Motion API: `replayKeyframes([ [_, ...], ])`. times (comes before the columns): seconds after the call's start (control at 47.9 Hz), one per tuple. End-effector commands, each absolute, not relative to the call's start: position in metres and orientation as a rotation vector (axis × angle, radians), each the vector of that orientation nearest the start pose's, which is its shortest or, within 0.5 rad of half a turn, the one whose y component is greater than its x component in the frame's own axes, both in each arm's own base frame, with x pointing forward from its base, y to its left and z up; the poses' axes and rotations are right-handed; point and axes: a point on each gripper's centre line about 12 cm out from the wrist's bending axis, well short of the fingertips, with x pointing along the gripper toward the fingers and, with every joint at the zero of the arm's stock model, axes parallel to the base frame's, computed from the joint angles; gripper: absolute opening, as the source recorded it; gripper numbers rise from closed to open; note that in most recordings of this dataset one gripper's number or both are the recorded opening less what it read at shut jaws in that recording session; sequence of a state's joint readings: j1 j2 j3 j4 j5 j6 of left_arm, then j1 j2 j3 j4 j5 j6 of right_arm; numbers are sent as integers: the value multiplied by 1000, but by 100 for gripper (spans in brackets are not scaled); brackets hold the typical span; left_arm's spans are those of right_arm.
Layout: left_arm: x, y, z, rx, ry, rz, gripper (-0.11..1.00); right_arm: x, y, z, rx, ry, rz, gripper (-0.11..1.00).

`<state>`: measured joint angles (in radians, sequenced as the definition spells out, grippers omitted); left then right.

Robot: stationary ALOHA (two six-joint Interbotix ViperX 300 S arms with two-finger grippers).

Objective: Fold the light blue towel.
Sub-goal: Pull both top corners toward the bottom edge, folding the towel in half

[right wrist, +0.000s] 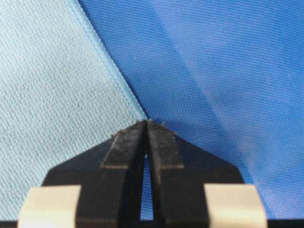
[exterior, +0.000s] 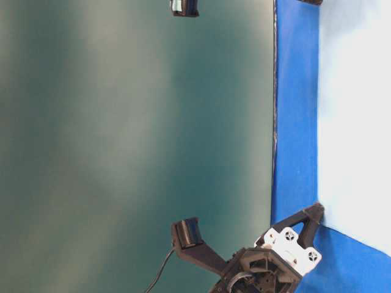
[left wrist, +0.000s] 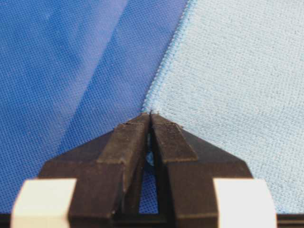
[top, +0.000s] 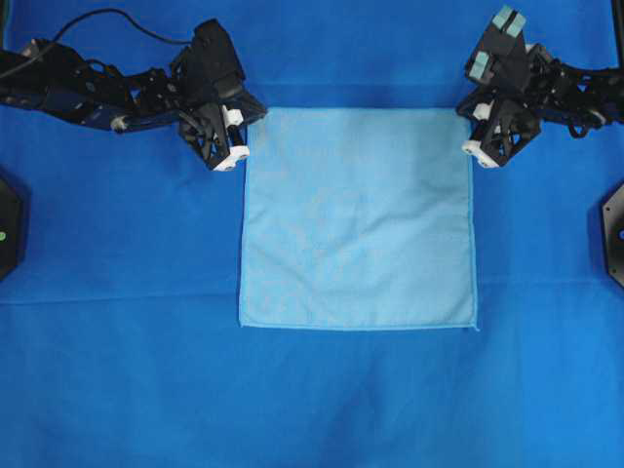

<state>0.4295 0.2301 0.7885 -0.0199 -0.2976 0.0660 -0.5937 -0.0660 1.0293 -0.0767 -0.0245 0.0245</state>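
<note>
Next, my left gripper lets go of the far corner of the light blue towel on the near corner of the same side edge (top: 246,322).
The light blue towel (top: 358,219) lies flat and square on the cloth-covered table, and it shows pale at the right of the table-level view (exterior: 357,122). My left gripper (top: 246,136) is at its far left corner. In the left wrist view the gripper (left wrist: 150,115) is shut, with the towel (left wrist: 232,71) corner pinched between the tips. My right gripper (top: 468,129) is at the far right corner. The right wrist view shows that gripper (right wrist: 147,122) shut where the towel (right wrist: 52,85) corner ends at its tips.
A royal blue tablecloth (top: 117,380) covers the whole table under the towel. Black fixtures sit at the left edge (top: 8,229) and the right edge (top: 614,232). A black cable (top: 117,15) loops above the left arm.
</note>
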Motion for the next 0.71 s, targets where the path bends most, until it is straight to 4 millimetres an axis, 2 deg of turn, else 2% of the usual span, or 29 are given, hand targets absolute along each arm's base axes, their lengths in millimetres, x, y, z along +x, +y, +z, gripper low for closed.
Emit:
replayKeyframes([
  [0.0, 341, 158, 76, -106, 712, 402, 3, 236, -158, 93, 226, 907, -523, 1],
  [0.167, 341, 159, 85, -107, 729, 400, 3, 240, -161, 102, 217, 882, -526, 1],
  [0.459, 338, 157, 128, -92, 661, 403, 3, 239, -162, 138, 199, 831, -541, 1],
  [0.689, 336, 153, 127, -94, 673, 396, 3, 234, -155, 144, 207, 825, -537, 1],
])
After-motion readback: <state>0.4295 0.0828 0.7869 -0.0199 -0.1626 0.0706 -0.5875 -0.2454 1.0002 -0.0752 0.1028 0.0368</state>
